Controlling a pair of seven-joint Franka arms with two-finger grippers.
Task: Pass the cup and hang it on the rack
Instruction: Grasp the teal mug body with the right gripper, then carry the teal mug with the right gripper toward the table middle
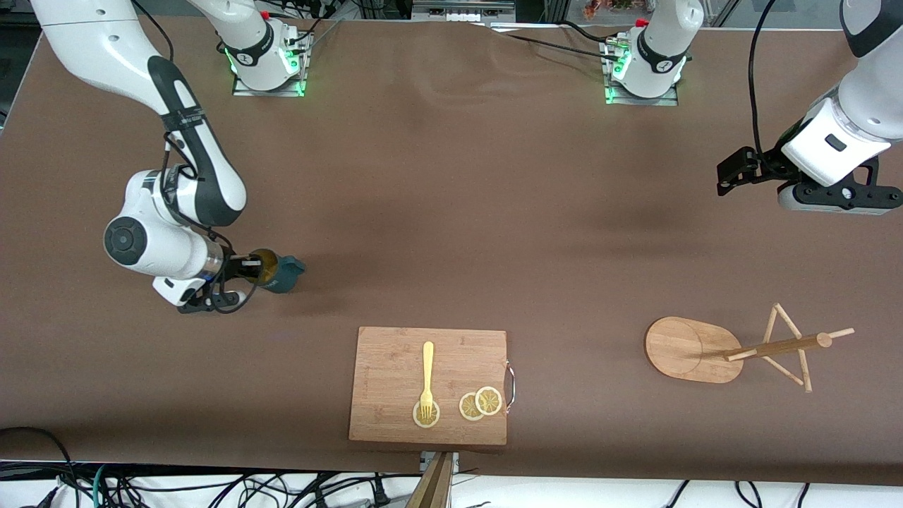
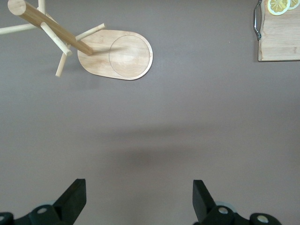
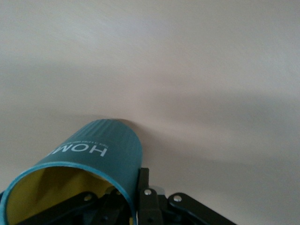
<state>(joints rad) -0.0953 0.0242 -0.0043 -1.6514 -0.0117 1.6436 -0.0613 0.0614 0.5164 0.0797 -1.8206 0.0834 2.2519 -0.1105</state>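
My right gripper is to set the teal cup free on the bare table midway (image 1: 520, 219) between my arms, nearer to my bases than the handle of the cutting board.
The teal cup (image 1: 286, 271) with a yellow inside is tipped on its side at the right arm's end of the table. My right gripper (image 1: 257, 268) is shut on its rim, one finger inside and one outside. The right wrist view shows the cup (image 3: 103, 150) and the gripper (image 3: 129, 197) low over the brown table; the handle is hidden there. The bamboo rack (image 1: 769, 347) stands at the left arm's end, also seen in the left wrist view (image 2: 115, 56). My left gripper (image 1: 839, 201) is open and empty (image 2: 139, 201), high over the table away from the rack.
A wooden cutting board (image 1: 429, 384) lies near the table's front edge, midway along it. It carries a yellow fork (image 1: 427, 377) and lemon slices (image 1: 481, 403). Its corner shows in the left wrist view (image 2: 281, 37).
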